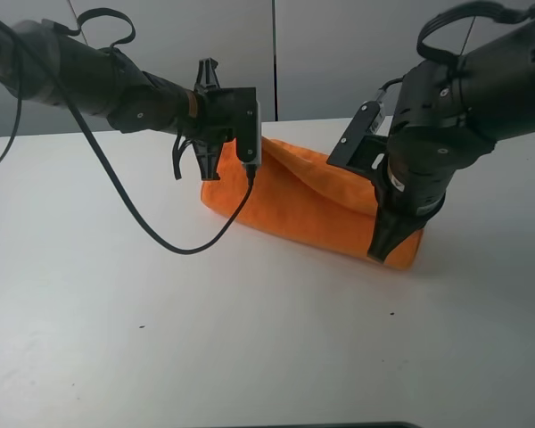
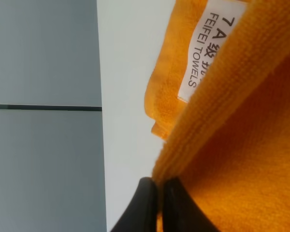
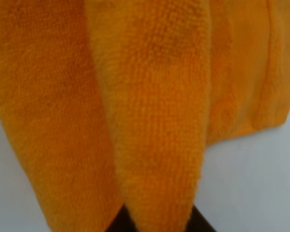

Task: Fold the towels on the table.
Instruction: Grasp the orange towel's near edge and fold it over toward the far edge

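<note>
The robot's left gripper should put the orange towel's edge down on its own lower layer (image 1: 242, 159) (image 2: 199, 168), beside the white printed label.
A bright orange towel (image 1: 312, 201) is being folded over in a wide strip across the middle of the white table (image 1: 250, 348). My left gripper (image 1: 204, 171) is shut on its left end. In the left wrist view the black fingertips (image 2: 147, 208) pinch an edge of the towel (image 2: 241, 145), beside the white printed label (image 2: 208, 53). My right gripper (image 1: 383, 248) is shut on the right end, pointing down at the table. The right wrist view has a thick fold of towel (image 3: 154, 121) clamped in the gripper (image 3: 157, 224), with more cloth hanging behind it.
A black cable (image 1: 160, 236) droops from the left arm to the tabletop in front of the towel's left end. Grey wall panels (image 1: 339, 53) stand behind the table's far edge. The bulky right arm (image 1: 464, 116) hangs over the right side of the table.
</note>
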